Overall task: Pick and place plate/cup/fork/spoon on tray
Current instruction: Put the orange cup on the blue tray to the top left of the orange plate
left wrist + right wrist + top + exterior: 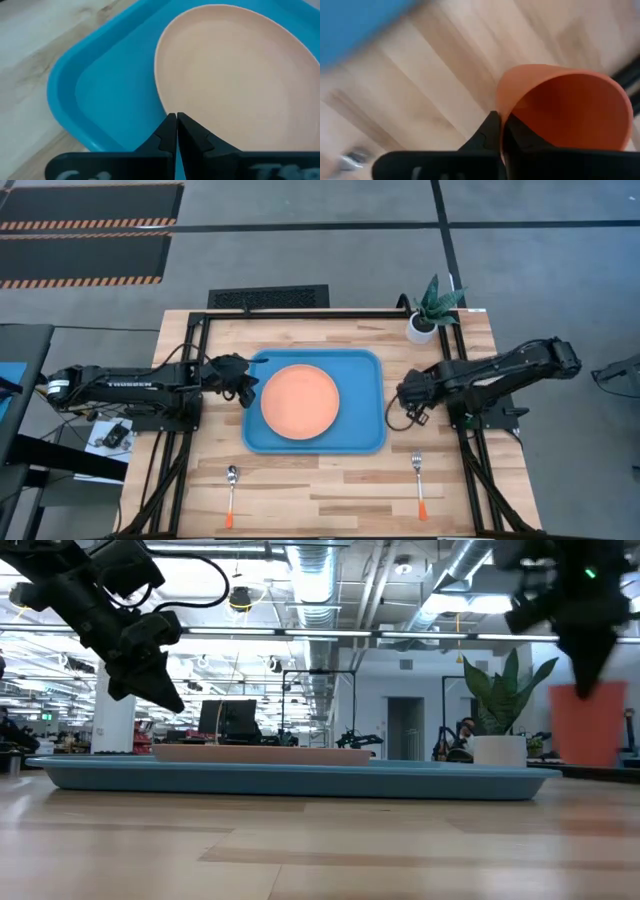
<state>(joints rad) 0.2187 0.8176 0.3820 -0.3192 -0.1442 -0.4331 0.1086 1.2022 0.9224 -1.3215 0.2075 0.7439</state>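
Note:
I need to set the orange cup beside the plate, in the blue tray's far corner (349, 368) toward the plant, with my right gripper.
The salmon-orange plate (300, 401) lies flat in the blue tray (365, 435) at the table's middle. My left gripper (176, 117) hangs shut and empty above the tray's left side, near the plate's rim. To the right of the tray, my right gripper (499, 120) points down, shut on the orange cup (590, 725). In the high view the arm hides the cup. The spoon (232, 480) and the fork (419, 475) lie flat near the table's front edge, handles toward that edge. My right gripper pinches the cup's wall at the rim (501, 102), one finger inside the cup and one outside. The fingers come from above, pointing down. The cup stays upright with its mouth up. I cannot tell whether its base touches the table.
A white pot with a green plant (430, 315) stands at the table's far right corner, behind the right arm. Bare wood lies between the tray's front rim and the cutlery. Black frame rails run along both table sides.

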